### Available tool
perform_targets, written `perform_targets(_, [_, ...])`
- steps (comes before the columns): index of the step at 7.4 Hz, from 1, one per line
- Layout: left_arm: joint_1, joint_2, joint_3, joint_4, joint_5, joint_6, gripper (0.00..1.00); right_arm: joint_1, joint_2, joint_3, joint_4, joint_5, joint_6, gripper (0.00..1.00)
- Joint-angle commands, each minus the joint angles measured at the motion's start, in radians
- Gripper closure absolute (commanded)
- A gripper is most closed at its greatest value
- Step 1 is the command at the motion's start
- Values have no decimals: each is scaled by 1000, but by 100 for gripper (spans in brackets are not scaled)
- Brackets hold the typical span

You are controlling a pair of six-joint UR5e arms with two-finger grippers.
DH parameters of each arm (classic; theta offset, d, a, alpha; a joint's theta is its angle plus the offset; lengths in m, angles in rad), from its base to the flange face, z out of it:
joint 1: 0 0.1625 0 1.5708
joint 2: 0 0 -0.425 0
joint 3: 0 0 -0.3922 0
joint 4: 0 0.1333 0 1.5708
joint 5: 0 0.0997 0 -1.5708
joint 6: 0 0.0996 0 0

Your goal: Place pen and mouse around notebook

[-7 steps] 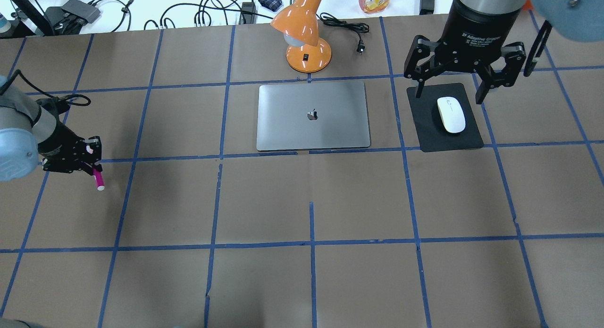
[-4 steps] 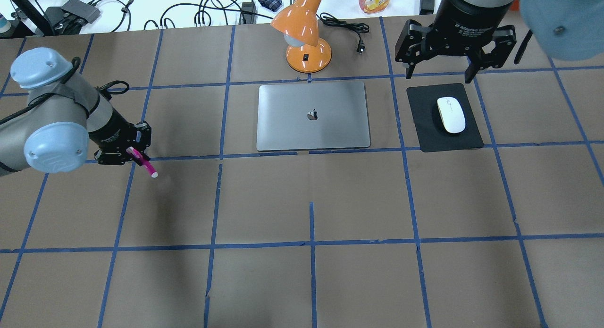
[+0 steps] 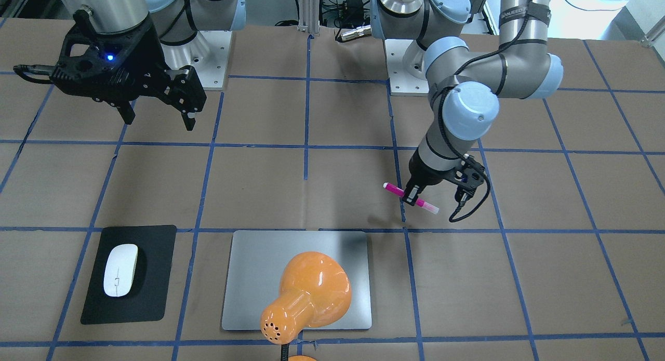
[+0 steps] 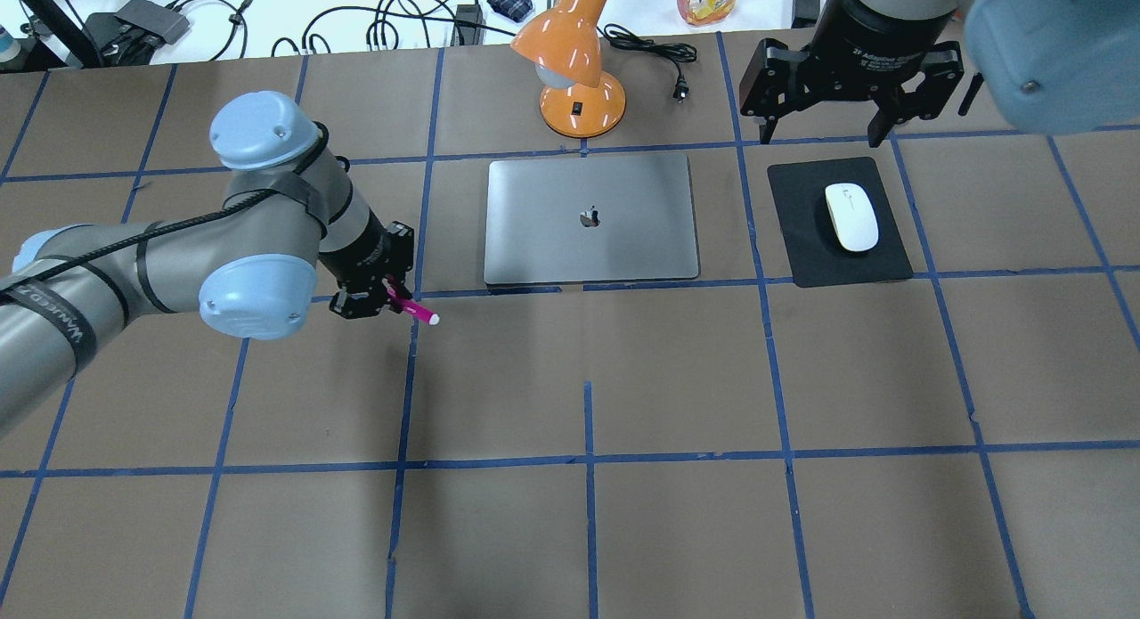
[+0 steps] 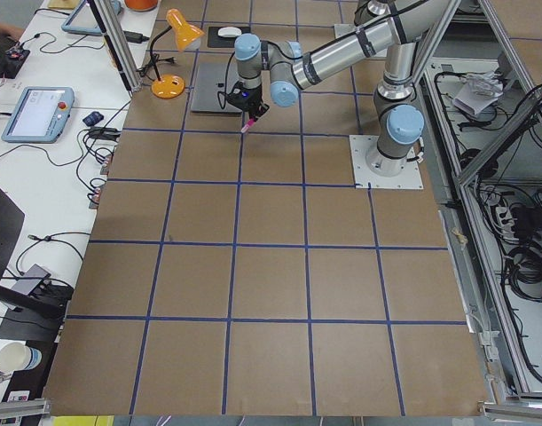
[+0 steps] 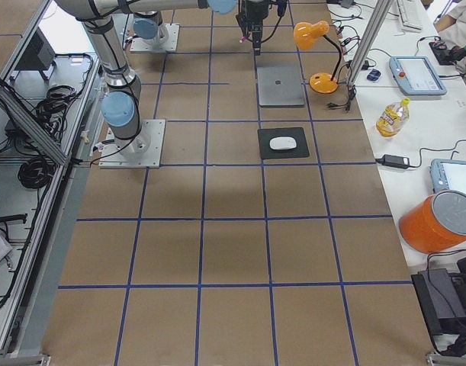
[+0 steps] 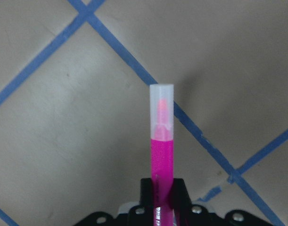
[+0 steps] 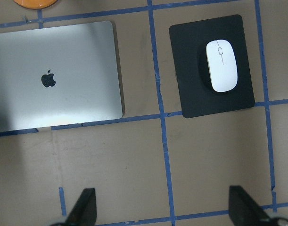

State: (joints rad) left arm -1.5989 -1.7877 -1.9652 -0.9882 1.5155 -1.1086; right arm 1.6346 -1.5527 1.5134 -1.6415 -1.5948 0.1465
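Observation:
My left gripper has the magenta pen, now held above the table beside the notebook. Next, I lay it down on the bare table (image 3: 307, 203) between the silver notebook and the end of the blue tape.
My left gripper (image 4: 392, 296) is shut on the magenta pen (image 4: 411, 309), held above the table just left of the notebook's near left corner. From the left wrist, the pen (image 7: 161, 141) sticks out past the fingers with its pale cap forward. The silver notebook (image 4: 590, 218) lies flat at the table's middle, far side. The white mouse (image 4: 851, 215) rests on a black pad (image 4: 802, 245) to the notebook's right. My right gripper (image 4: 824, 129) hangs open, high above the pad's far edge. In the front-facing view the pen (image 3: 410, 197) hangs off the notebook (image 3: 249, 278).
An orange desk lamp (image 4: 574, 67) stands just beyond the notebook, its cord trailing right. Cables, a bottle and adapters line the white bench past the table's far edge. Blue tape lines grid the brown table (image 4: 677, 378).
My left arm has swung right with the pen, from the far left to beside the notebook. My right gripper has drawn back, away from the mouse toward the far edge.

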Motion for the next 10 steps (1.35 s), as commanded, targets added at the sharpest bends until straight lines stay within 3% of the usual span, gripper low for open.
perform_targets(1, [-135,-34,2,29,-5,-250,100,1,-4,4,3,-1,-48,0])
perform_targets(3, [-222,-85,2,158,-6,-420,100,1,-6,25,2,1,-44,0])
perform_targets(4, [-249,-111,2,189,-53,-475,100,1,-6,27,0,1,-44,0])
perform_targets(5, [-277,-134,3,197,-92,-560,100,1,-6,27,0,0,-44,0])
perform_targets(10, [-346,-199,92,192,-86,-688,100,-1,-4,27,0,-1,-45,0])
